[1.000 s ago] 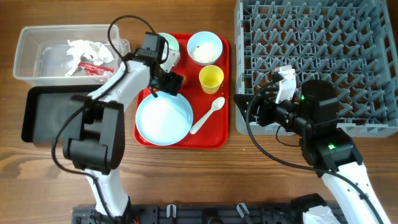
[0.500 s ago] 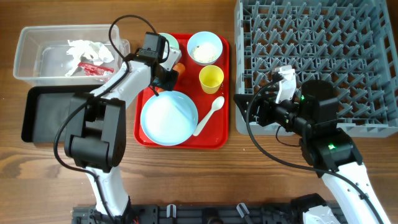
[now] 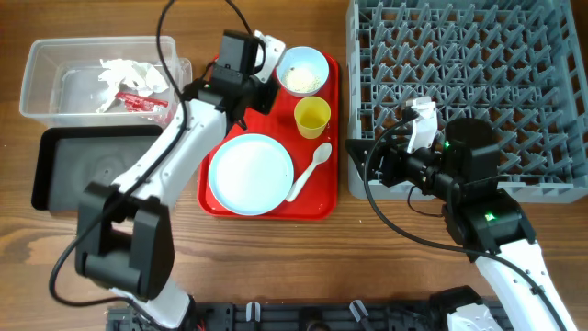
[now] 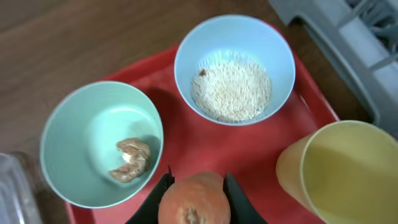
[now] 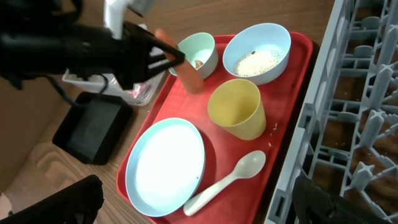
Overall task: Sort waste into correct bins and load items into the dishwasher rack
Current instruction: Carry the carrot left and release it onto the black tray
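Observation:
The robot's left gripper needs to set the orange carrot down inside the black tray [image 3: 132, 179], toward the side that faces the red tray.
My left gripper [image 4: 196, 182] is shut on the orange carrot [image 4: 194, 200] and holds it above the red tray [image 3: 322, 198], near the two bowls. In the right wrist view the carrot [image 5: 187, 70] hangs tilted from the left gripper [image 5: 177, 59]. One bowl [image 4: 81, 118] holds a brownish scrap [image 4: 127, 158]; the other bowl [image 3: 317, 57] holds white rice [image 4: 231, 90]. The yellow cup [image 3: 311, 116], blue plate [image 3: 250, 173] and white spoon [image 3: 308, 172] lie on the tray. My right gripper [image 3: 381, 165] stands open at the dishwasher rack's [image 3: 469, 83] left front corner.
The clear tub [image 3: 46, 74] at the far left holds white tissue [image 3: 124, 72] and a red wrapper [image 3: 138, 99]. The black tray [image 3: 92, 175] lies just in front of it. The rack's edge stands close to the red tray's right side.
The left gripper shut on the carrot and lifted it toward the tray's far end. The blue plate slid slightly right. The right arm has not moved.

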`<state>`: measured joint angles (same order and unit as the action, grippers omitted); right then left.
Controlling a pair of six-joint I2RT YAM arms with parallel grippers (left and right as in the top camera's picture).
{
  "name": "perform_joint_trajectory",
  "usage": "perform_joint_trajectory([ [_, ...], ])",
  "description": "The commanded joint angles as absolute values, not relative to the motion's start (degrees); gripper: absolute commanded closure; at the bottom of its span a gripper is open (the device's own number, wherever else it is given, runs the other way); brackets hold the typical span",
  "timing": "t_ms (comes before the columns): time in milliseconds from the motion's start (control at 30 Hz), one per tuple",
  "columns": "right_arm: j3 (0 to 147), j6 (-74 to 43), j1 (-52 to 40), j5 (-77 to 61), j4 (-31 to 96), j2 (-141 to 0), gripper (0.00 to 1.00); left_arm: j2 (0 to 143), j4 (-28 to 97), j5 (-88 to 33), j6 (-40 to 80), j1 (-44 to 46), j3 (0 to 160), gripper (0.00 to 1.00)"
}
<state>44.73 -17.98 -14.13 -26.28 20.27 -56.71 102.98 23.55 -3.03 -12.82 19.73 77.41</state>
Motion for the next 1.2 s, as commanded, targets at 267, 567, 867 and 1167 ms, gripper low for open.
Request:
perform_joint_trajectory([
  [267, 45.8, -18.2, -14.4, -25.3, 20.2, -56.9, 0.01, 80.4, 46.4, 15.6, 13.6, 18.7, 77.4, 0.96],
  [567, 45.8, -19.6, -14.4, -25.3, 20.6, -56.9, 0.00, 76.2, 58.5, 14.8, 32.5, -10.5, 69.9, 0.96],
  [867, 45.8, -19.5, -14.4, -25.3, 20.6, -56.9, 0.00, 84.5, 32.2, -2.5, 39.7, -28.8, 48.6, 0.95],
  [1167, 45.8, -21.8, -14.4, -26.9, 18.1, -61.5, 0.00, 83.2, 28.0, -7.2, 29.9, -28.8, 53.4, 0.00],
])
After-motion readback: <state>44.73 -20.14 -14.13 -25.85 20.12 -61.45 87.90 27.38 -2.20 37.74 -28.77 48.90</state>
